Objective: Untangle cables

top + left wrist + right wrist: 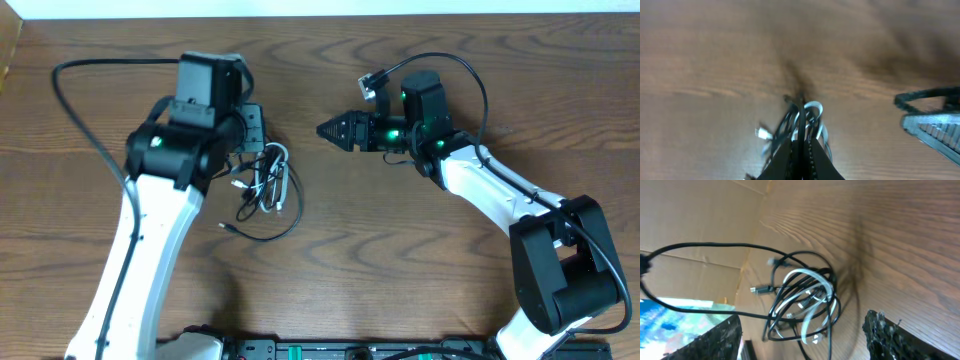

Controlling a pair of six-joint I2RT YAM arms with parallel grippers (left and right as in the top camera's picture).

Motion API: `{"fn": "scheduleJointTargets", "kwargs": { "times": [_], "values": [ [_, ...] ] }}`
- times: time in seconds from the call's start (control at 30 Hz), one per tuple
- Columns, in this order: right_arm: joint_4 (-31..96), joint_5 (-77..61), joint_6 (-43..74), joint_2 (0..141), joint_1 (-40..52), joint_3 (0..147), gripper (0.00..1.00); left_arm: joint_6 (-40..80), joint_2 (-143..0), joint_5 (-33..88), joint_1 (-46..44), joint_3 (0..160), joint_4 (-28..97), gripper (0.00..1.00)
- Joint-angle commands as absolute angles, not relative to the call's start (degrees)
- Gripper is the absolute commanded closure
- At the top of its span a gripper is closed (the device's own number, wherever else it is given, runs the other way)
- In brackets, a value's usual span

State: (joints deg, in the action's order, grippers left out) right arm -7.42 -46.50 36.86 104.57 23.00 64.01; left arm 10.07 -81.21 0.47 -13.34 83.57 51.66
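I need to use my left gripper to set the tangled black and white cables down on the wood (296, 207), a little toward my right gripper, and let go of them there.
The cables (265, 185) hang in one tangled bundle over the wooden table, just below my left wrist. Black loops wind around a white cable (283, 185), and one black plug end (228, 228) trails out to the lower left. My left gripper (256, 148) sits at the bundle's top. In the left wrist view it (801, 142) is shut on a black strand of the cables (802, 117). My right gripper (328, 130) hovers to the right of the bundle, pointing at it and apart from it. It (802, 330) is open, with the cables (805, 300) hanging beyond its fingers.
Thick black robot cords arc over the table at the far left (70, 90) and behind the right arm (470, 75). A cardboard wall (690, 210) borders the table past the bundle. Bare wood (400, 260) spreads between the arms.
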Motion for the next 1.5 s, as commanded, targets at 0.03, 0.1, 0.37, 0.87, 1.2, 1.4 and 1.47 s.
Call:
{"fn": "scheduleJointTargets", "kwargs": {
  "times": [0.03,0.1,0.37,0.87,1.2,1.4,1.47],
  "values": [
    [-4.25,-41.87,33.54,104.05,22.7,64.49,0.26,13.93,-86.02,-0.51,-13.26,84.55,53.17,0.92],
    [-2.11,-38.83,33.52,104.05,22.7,64.49,0.27,14.59,-88.12,-0.73,-13.26,84.55,53.74,0.92],
    [7.33,-26.04,28.25,104.05,22.7,64.49,0.28,19.38,-95.53,2.22,-13.28,84.55,54.85,0.92],
    [14.7,-7.18,21.98,104.2,22.7,64.31,0.25,19.38,-99.98,2.2,-13.26,84.55,54.81,0.92],
    [16.16,-7.18,22.0,104.2,23.05,63.94,0.24,19.4,-99.98,-0.01,-13.19,84.55,52.86,0.62],
    [16.19,-7.2,22.0,104.2,23.05,63.96,0.25,19.38,-99.98,-0.08,-13.15,84.55,50.04,0.35],
    [16.23,-7.2,22.0,104.2,23.05,63.94,0.25,19.38,-99.98,-0.08,-12.91,84.55,48.25,0.31]
  ]
}}
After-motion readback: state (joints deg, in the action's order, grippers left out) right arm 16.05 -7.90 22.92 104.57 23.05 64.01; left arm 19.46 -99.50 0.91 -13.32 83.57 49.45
